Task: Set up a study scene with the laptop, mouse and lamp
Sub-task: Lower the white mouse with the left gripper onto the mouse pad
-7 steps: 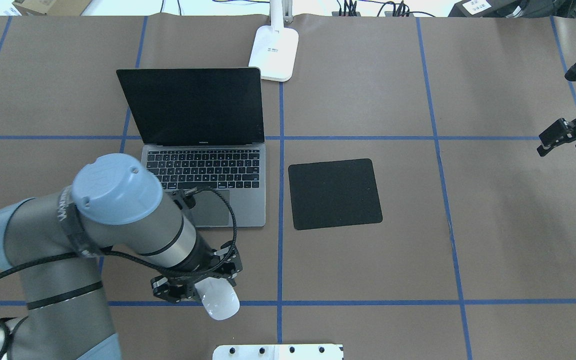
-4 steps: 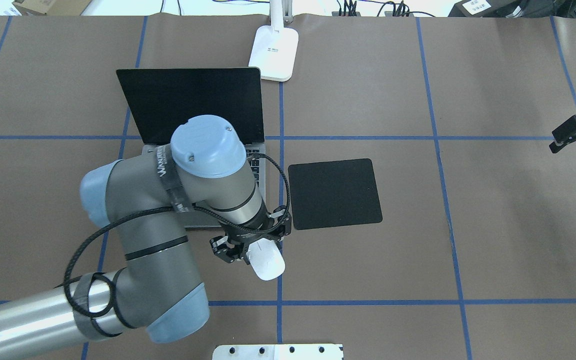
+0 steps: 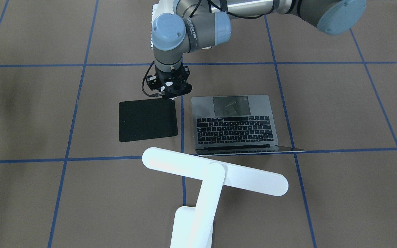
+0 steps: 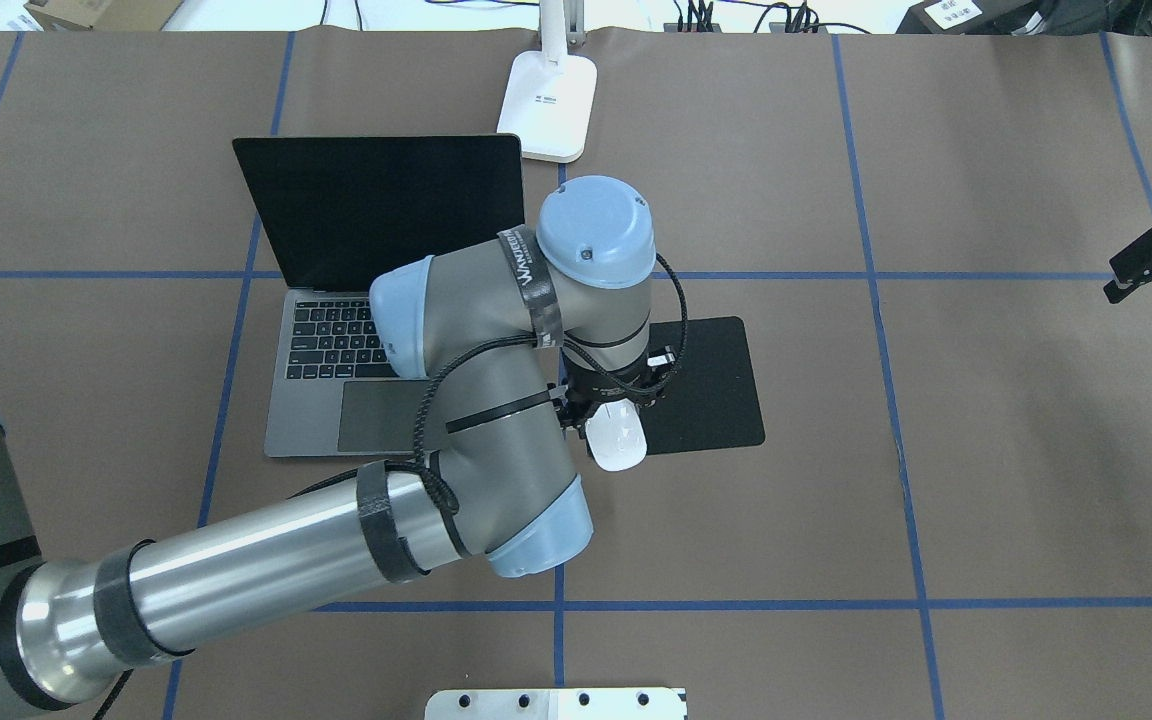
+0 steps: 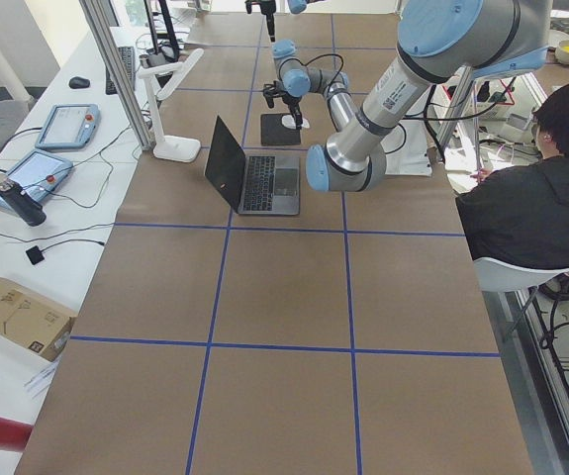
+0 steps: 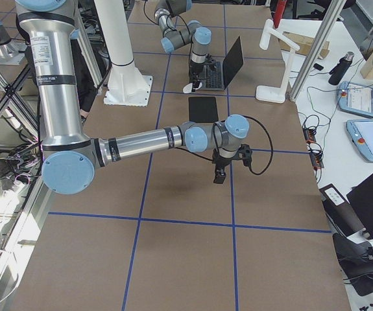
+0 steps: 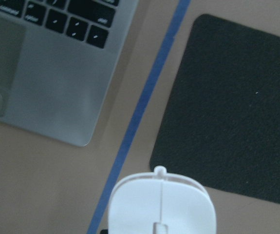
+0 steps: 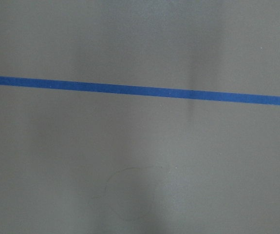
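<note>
My left gripper has the white mouse. It will let go of it near the middle of the black mat (image 3: 155,120) (image 7: 258,108), a little toward the laptop.
My left gripper (image 4: 612,408) is shut on the white mouse (image 4: 617,441) and holds it over the near left corner of the black mat (image 4: 706,380). The mouse fills the bottom of the left wrist view (image 7: 161,204), with the mat (image 7: 237,107) just ahead. In the front-facing view the left gripper (image 3: 169,89) hides nearly all of the mouse. The open dark-grey laptop (image 4: 336,400) lies left of the mat (image 3: 234,124). The white lamp (image 3: 215,170) stands behind the laptop, its base (image 4: 548,105) at the far edge. My right gripper (image 4: 1141,265) hangs empty at the far right; I cannot tell whether it is open.
A white bolted pedestal (image 4: 556,703) sits at the table's near edge. A person (image 5: 531,198) sits beside the table in the left view. Blue tape lines cross the brown tabletop. The right wrist view shows only table and tape.
My left arm has carried the mouse from the near edge of the table up and right to the mat's near left corner. The right gripper has drawn back slightly to the right.
</note>
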`<state>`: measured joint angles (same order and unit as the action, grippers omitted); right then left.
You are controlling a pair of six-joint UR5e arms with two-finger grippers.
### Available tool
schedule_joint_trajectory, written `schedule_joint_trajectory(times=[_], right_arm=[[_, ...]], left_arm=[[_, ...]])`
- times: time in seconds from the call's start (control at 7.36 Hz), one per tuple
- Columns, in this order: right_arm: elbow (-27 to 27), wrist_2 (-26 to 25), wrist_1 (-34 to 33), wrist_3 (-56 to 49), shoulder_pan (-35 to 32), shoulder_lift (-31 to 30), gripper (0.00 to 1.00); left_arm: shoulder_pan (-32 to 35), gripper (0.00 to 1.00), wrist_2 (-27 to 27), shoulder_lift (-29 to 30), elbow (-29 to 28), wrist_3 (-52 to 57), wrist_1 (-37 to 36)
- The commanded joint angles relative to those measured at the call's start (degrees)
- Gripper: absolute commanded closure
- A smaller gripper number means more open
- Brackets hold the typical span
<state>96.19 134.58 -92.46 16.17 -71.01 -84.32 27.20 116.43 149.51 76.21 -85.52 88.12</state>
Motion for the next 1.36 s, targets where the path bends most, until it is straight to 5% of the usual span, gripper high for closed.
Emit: schedule_joint_trajectory(times=[0.0, 0.41, 1.22], right_arm=[[0.05, -0.02, 0.00, 0.00, -0.09, 0.04, 0.01], [0.05, 0.06, 0.00, 0.00, -0.09, 0.13, 0.01], [0.67, 0.77, -0.09, 0.09, -0.44, 0.21, 0.01]], left_arm=[[-0.04, 0.48, -2.35, 6.48, -10.87, 4.84, 2.21], [-0.13, 0.50, -4.36, 9.04, -16.61, 11.33, 3.02], [-0.30, 0.45, -4.99, 9.31, -19.17, 10.90, 6.80]])
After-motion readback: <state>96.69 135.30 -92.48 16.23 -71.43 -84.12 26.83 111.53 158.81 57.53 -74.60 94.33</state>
